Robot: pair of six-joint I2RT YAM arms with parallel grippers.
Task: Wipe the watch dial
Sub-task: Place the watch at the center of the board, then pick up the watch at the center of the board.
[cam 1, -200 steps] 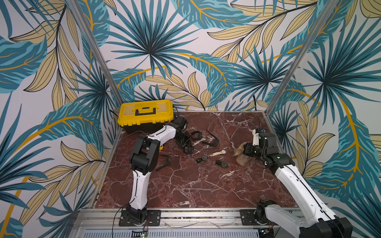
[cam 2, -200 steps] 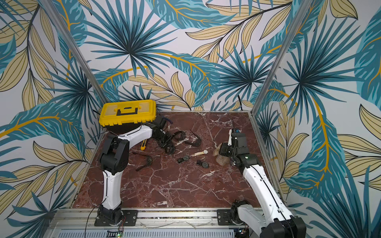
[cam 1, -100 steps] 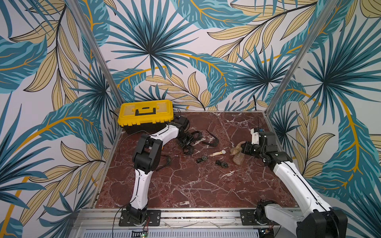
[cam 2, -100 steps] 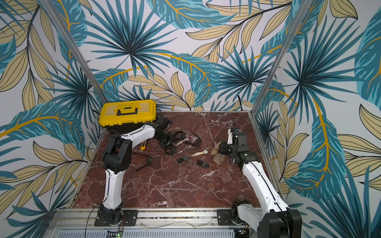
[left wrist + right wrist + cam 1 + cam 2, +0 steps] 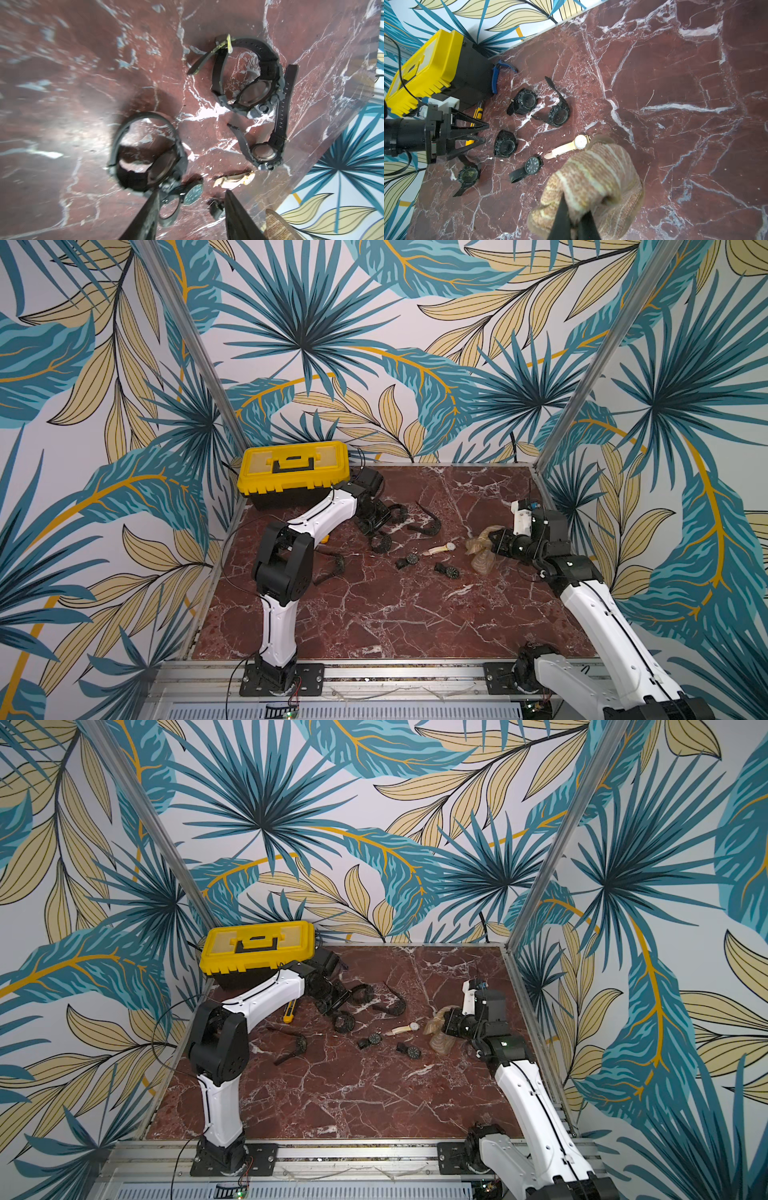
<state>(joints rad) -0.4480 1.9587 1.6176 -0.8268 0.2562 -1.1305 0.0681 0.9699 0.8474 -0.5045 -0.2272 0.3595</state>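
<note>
The robot's left gripper will next move to the black watch beside the yellow utility knife and close on the watch's strap (image 5: 334,554) near its dial.
Several black watches lie on the marble table (image 5: 374,614), along with a cream-strapped watch (image 5: 442,548) with a white dial (image 5: 580,142). My left gripper (image 5: 376,520) is open, low over the black watches by the toolbox. One black watch (image 5: 149,153) lies just beyond its fingertips, and nothing sits between its fingers. My right gripper (image 5: 574,207) is shut on a tan striped cloth (image 5: 593,176), which hangs bunched just right of the cream-strapped watch (image 5: 407,1028). The cloth (image 5: 482,556) hides the right fingertips.
A yellow toolbox (image 5: 293,468) stands in the back left corner, close behind the left arm. Blue-handled pliers (image 5: 496,76) and a yellow utility knife (image 5: 288,1013) lie beside it. Patterned walls close in the table at the left, back and right.
My left gripper has gone from shut to open and shifted slightly over the black watches. The right gripper, still holding the cloth, has barely moved.
</note>
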